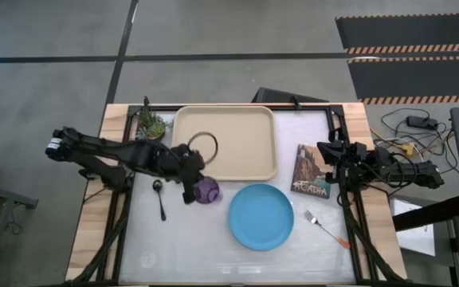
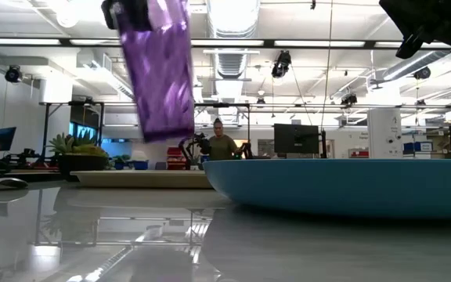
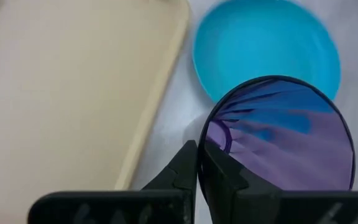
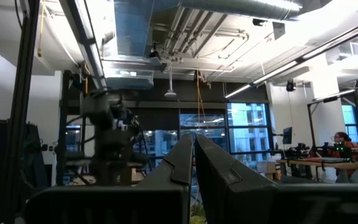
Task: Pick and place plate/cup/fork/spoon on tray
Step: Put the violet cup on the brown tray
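Observation:
Next, my left gripper lets go of the purple cup on the beige tray's far corner [image 1: 190,125], next to the green potted plant. The cup is now lifted well above the table.
My left gripper [image 1: 190,185] is shut on the translucent purple cup [image 1: 207,191], off the tray's near left corner; the low view shows the cup [image 2: 163,66] lifted well above the table. The beige tray [image 1: 241,151] lies at the far middle. The sky-blue plate [image 1: 261,216] lies flat just nearer than the tray. The dark spoon [image 1: 160,198] lies to the left of the cup. The orange-handled fork [image 1: 325,227] lies to the right of the plate. My right gripper [image 1: 325,151] is shut and empty, raised at the table's right side by the book. My left gripper holds the cup by its rim [image 3: 202,134]. One finger [image 3: 224,177] is inside the cup and the other finger [image 3: 178,171] is outside its wall. The fingers come from above. The cup hangs below them, slightly tilted, clear of the table.
A book [image 1: 311,170] lies right of the tray, under my right arm. A small green potted plant [image 1: 153,123] stands at the tray's far left corner. Free table lies along the near edge. A person shows in the room far behind the table [image 2: 222,145].

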